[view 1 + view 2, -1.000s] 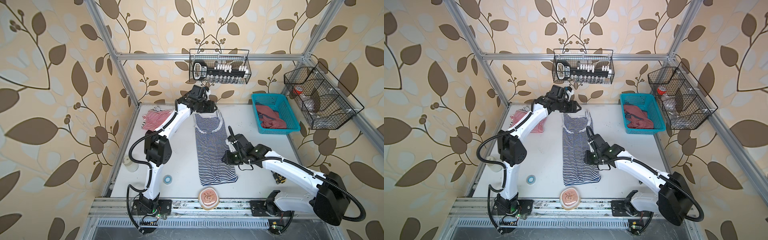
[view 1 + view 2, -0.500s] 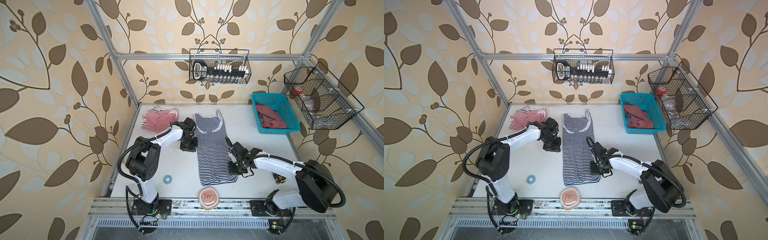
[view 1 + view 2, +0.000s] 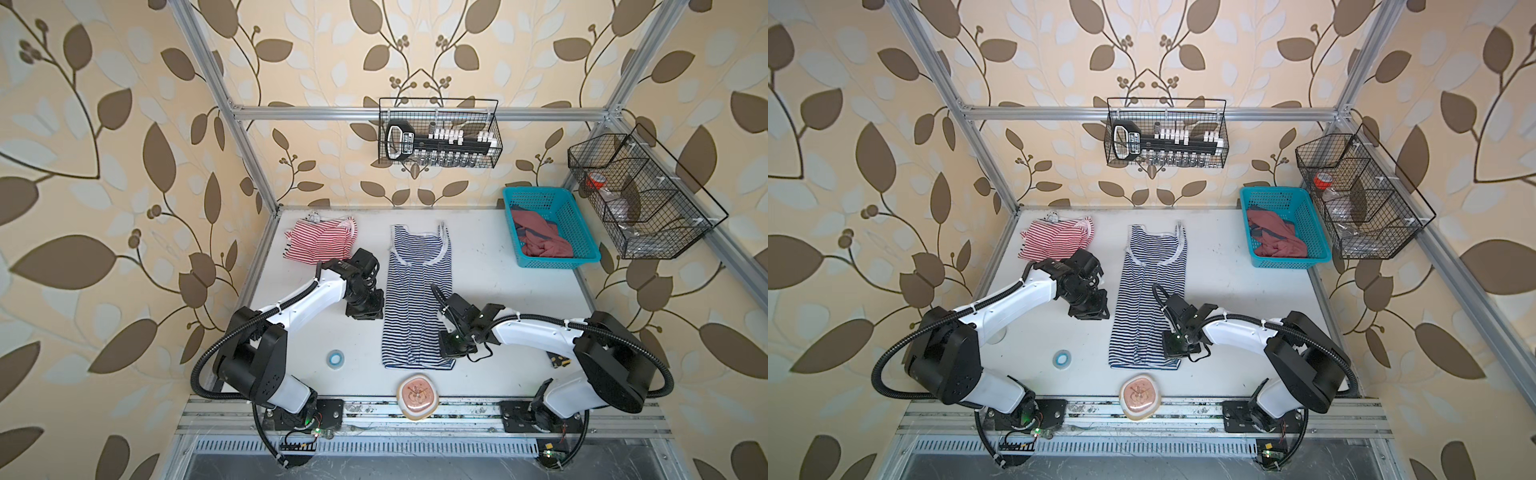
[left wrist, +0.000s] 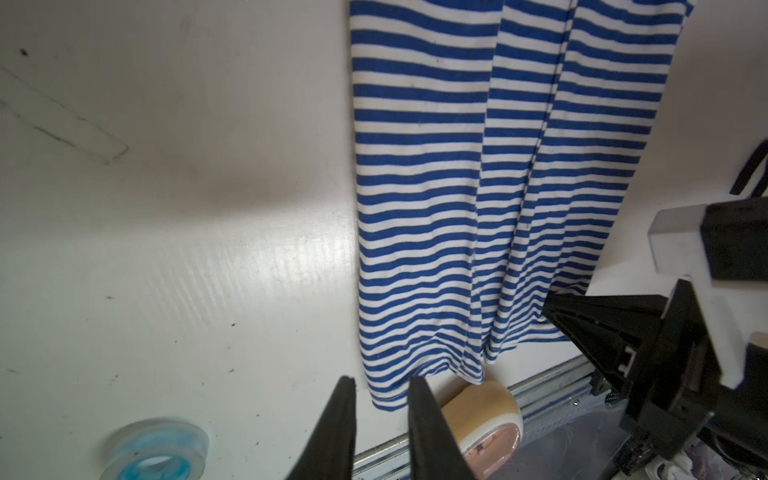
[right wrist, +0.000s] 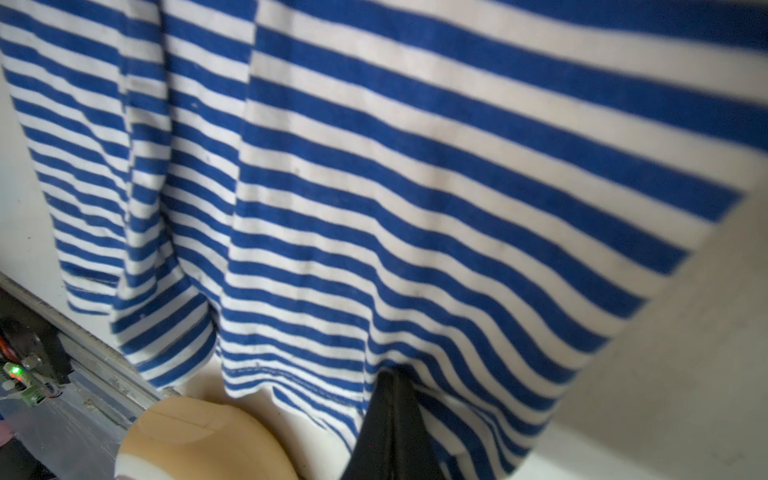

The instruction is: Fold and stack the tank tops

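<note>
The puckered fabric above the navy top's hem is pinched in my right gripper, so I should open that gripper, back away and grab the hem corner point(image 3: 452, 367) before I fold the hem up.
The navy-and-white tank top point(image 3: 415, 299) point(image 3: 1142, 299) lies lengthwise mid-table, folded narrow, straps toward the back wall. At the back left sits the red-and-white tank top point(image 3: 322, 243) point(image 3: 1059, 239), loosely bunched. My left gripper point(image 3: 369, 316) point(image 4: 382, 380) hovers beside the navy top's left edge, jaws slightly open and empty; the left wrist view shows the hem corner point(image 4: 386, 399) beyond its tips. My right gripper point(image 3: 451, 353) point(image 5: 392, 374) is at the navy top's right edge near the hem, shut with the striped fabric point(image 5: 374, 166) puckered around its tips.
A teal basket point(image 3: 552, 199) holding reddish cloth stands at the back right. A blue tape roll point(image 3: 336, 358) lies front left. A peach round object point(image 3: 417, 397) point(image 4: 486, 411) sits at the front edge just past the hem. Wire baskets point(image 3: 436, 133) point(image 3: 640, 199) hang on the walls.
My left arm came from the navy top's neckline at the back down to beside its left edge. My right gripper slid along the right edge toward the hem.
</note>
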Motion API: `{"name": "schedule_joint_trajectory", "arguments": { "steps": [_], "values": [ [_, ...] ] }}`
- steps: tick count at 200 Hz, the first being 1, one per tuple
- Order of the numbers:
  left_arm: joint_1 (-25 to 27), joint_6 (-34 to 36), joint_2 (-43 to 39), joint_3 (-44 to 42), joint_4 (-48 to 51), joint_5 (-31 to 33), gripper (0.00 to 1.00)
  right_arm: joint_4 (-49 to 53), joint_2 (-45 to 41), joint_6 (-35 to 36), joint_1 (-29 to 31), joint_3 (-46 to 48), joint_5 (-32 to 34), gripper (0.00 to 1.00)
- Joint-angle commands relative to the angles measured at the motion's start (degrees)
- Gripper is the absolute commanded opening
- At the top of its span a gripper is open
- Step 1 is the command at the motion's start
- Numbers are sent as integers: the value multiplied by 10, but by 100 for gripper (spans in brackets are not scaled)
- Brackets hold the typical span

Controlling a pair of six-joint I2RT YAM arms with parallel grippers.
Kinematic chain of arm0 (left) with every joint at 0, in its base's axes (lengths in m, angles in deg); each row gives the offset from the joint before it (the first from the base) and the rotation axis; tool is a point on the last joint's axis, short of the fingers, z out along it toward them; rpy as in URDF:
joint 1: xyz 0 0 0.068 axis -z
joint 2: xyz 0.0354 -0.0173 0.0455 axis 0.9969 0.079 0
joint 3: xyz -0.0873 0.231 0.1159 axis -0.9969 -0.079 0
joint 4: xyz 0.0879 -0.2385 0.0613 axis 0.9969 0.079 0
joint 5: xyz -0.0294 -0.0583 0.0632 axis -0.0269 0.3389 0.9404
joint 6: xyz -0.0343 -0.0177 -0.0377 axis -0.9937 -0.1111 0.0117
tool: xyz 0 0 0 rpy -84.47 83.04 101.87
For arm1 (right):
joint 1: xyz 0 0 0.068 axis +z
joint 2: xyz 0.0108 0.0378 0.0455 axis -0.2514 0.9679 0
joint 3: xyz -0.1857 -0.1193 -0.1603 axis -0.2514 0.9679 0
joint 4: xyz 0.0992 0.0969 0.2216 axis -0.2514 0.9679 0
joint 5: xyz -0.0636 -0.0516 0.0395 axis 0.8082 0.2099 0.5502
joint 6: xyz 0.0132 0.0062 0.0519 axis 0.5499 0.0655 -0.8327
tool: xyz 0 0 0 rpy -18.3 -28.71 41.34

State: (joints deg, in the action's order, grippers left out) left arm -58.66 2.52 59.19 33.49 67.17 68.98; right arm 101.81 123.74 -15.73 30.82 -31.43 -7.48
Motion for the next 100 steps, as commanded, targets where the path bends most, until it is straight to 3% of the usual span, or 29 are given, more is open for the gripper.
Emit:
{"name": "schedule_joint_trajectory", "arguments": {
  "steps": [1,19,45,73,100],
  "values": [
    [14,-8,-41,-21,18,-7,34,69,-38,-13,5,-9,61,17],
    [21,-21,-61,-42,14,-11,39,100,-106,-30,8,-18,85,27],
    [30,-47,-86,-85,-17,-34,42,144,-209,-66,9,-4,108,34],
    [39,-70,-95,-130,-51,-51,44,169,-282,-98,9,45,118,35],
    [42,-88,-93,-156,-88,-67,46,119,-298,-127,0,110,83,30]
  ]
}}
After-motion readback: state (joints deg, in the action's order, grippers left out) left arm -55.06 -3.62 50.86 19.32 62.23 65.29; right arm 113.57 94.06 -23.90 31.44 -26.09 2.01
